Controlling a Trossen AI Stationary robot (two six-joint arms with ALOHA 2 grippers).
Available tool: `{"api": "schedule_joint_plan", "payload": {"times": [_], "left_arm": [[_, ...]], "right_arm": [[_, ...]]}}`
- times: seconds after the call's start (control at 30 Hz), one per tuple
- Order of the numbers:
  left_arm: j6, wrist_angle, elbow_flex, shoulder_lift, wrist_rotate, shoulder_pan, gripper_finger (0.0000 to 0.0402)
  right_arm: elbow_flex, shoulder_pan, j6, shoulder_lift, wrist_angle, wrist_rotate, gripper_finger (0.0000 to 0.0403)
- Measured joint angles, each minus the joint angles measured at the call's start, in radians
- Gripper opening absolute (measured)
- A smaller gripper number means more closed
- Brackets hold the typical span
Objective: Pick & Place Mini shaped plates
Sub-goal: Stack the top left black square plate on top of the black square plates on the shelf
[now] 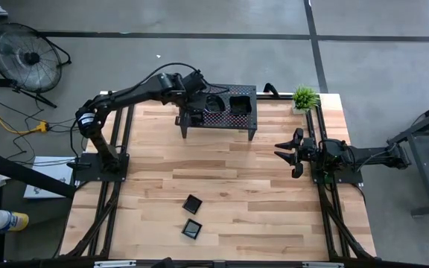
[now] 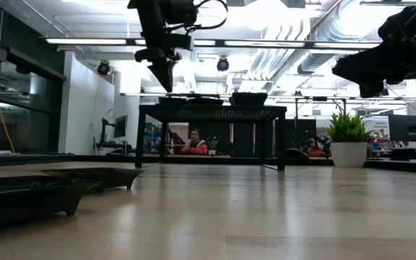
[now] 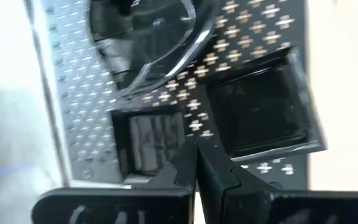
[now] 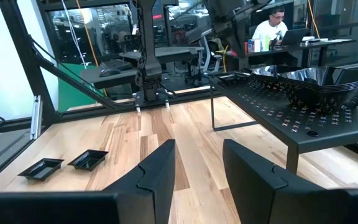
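Note:
The larger square plate is sitting crooked to the rack's edge, so next my left gripper opens, grabs the plate's corner (image 3: 317, 144) and turns it straight.
A black perforated rack (image 1: 233, 119) stands on legs at the table's far middle. On its top lie several mini shaped plates: a stack of curved ones (image 3: 148, 43), a larger square one (image 3: 263, 109) and a small square one (image 3: 148, 143). My left gripper (image 1: 188, 113) hangs shut and empty above the rack's left end (image 2: 166, 76), fingertips (image 3: 196, 158) clear of the small square plate. Two more square plates (image 1: 192, 202) (image 1: 192, 228) lie flat on the wood near the front. My right gripper (image 1: 287, 153) waits open at the right edge.
A potted green plant (image 1: 304, 97) stands at the far right corner beside the rack. Bare wood stretches between the rack and the two front plates (image 4: 42, 168) (image 4: 89, 158). People sit at desks in the room beyond the table (image 2: 193, 142).

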Motion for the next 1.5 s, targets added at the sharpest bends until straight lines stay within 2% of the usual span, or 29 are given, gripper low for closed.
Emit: {"api": "schedule_joint_plan", "payload": {"times": [0.17,0.3,0.4,0.6,0.87,1.0,1.27,1.37,1.5], "left_arm": [[-0.002,0.002,0.0,0.0,-0.032,0.002,0.0],[-0.007,-0.01,0.0,0.0,0.015,0.001,0.0],[-0.007,-0.057,0.0,0.0,0.007,-0.015,0.0],[-0.032,-0.115,0.0,0.0,-0.003,-0.09,0.0],[-0.061,-0.102,0.0,0.0,-0.038,-0.195,0.0004],[-0.075,-0.099,0.0,0.0,-0.094,-0.233,0.0032],[-0.178,-0.099,0.0,0.009,-0.152,-0.261,0.0142],[-0.227,-0.11,-0.003,0.024,-0.219,-0.274,0.0156],[-0.274,-0.095,-0.002,0.049,-0.307,-0.311,0.0154]], "right_arm": [[0.0,0.0,0.0,0.0,0.0,0.0,0.0129],[0.0,0.0,0.0,0.0,0.0,0.0,0.0129],[0.0,0.0,0.0,0.0,0.0,0.0,0.0129],[0.0,0.0,0.0,0.0,0.0,0.0,0.0129],[0.0,0.0,0.0,0.0,0.0,0.0,0.0129],[0.0,0.0,0.0,0.0,0.0,0.0,0.0129],[0.0,0.0,0.0,0.0,0.0,0.0,0.0129],[0.0,0.0,0.0,0.0,0.0,0.0,0.0129],[0.0,0.0,0.0,0.0,0.0,-0.001,0.0129]]}}
